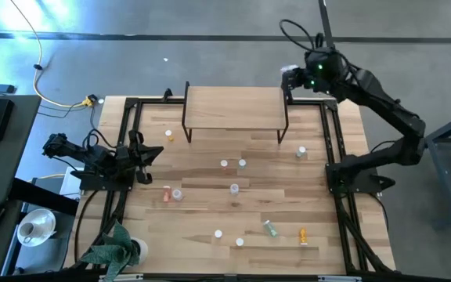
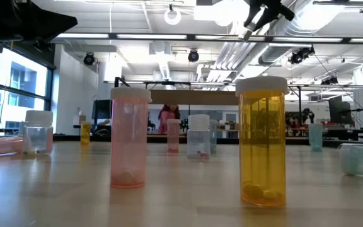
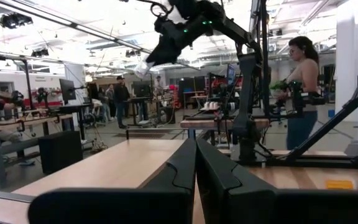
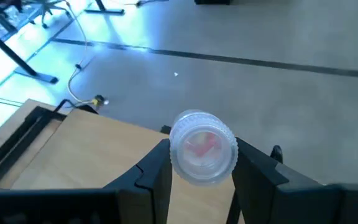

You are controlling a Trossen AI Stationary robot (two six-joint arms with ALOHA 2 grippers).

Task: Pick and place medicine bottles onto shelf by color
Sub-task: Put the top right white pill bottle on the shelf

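Next, I set the white-capped bottle on the wooden shelf top near its far corner [image 1: 268,97] by my right gripper. The bottle is now held in the air.
My right gripper [image 1: 290,76] is shut on a small bottle [image 4: 204,148] with a white ridged cap and pink showing through it. It is held in the air by the far right corner of the shelf [image 1: 233,108], a light wood top on thin black legs. The held bottle also shows in the left wrist view [image 3: 143,68]. Several bottles stand or lie on the table: green [image 1: 301,153], orange [image 1: 303,234], red [image 1: 167,193] and clear [image 1: 234,188]. My left gripper [image 3: 196,177] is shut and empty at the table's left edge [image 1: 151,153]. My right gripper pinches the bottle between its two fingers [image 4: 156,169], one on each side of its round wall [image 4: 174,155]. The bottle's round capped end faces the wrist camera. It is lifted clear, above the level of the shelf top.
In the low view a pink bottle [image 2: 130,137] and an orange bottle [image 2: 261,140] stand near the table's front, with clear ones [image 2: 38,132] behind. A potted plant [image 1: 116,249] stands at the near left corner. People stand in the room beyond [image 3: 303,87].
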